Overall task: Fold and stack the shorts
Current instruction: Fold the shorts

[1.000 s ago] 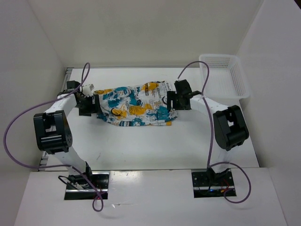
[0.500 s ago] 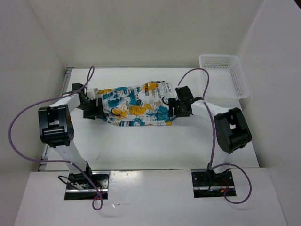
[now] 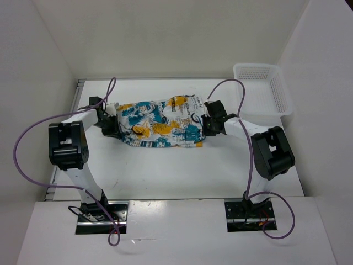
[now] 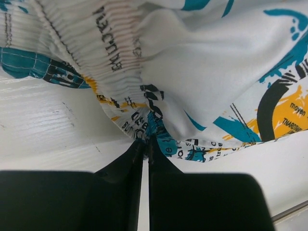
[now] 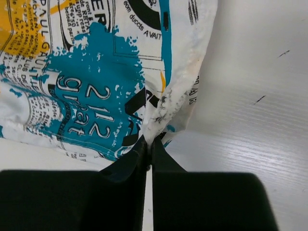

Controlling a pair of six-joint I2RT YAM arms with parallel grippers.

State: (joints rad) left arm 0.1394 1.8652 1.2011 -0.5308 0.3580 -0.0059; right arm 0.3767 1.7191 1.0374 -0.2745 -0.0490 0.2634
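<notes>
My left gripper pinches only the edge of the shorts' bunched waistband corner; it should open and grab more of the waistband's end point(image 4: 127, 108) before folding.
The shorts point(image 3: 160, 122), white with a teal, yellow-orange and black print, lie spread on the white table between my two arms. My left gripper point(image 3: 114, 125) is shut on the shorts at their left end, where the gathered waistband point(image 4: 91, 53) bunches above the black fingers point(image 4: 120, 168); the pinch is at the left gripper's tips point(image 4: 146, 140). My right gripper point(image 3: 206, 125) is shut on the shorts at their right edge, its tips point(image 5: 148, 140) pinching a fold of the hem point(image 5: 180, 103) beside a teal patch point(image 5: 96, 77).
A white mesh plastic basket point(image 3: 263, 94) stands at the back right corner, close to the right arm point(image 3: 269, 149). White walls close in the table at the back and on both sides. Purple cables loop above both arms.
My left gripper moved inward, my right one slightly toward the front, and both closed on the fabric at the ends of the shorts. The left end of the shorts has bunched a little.
</notes>
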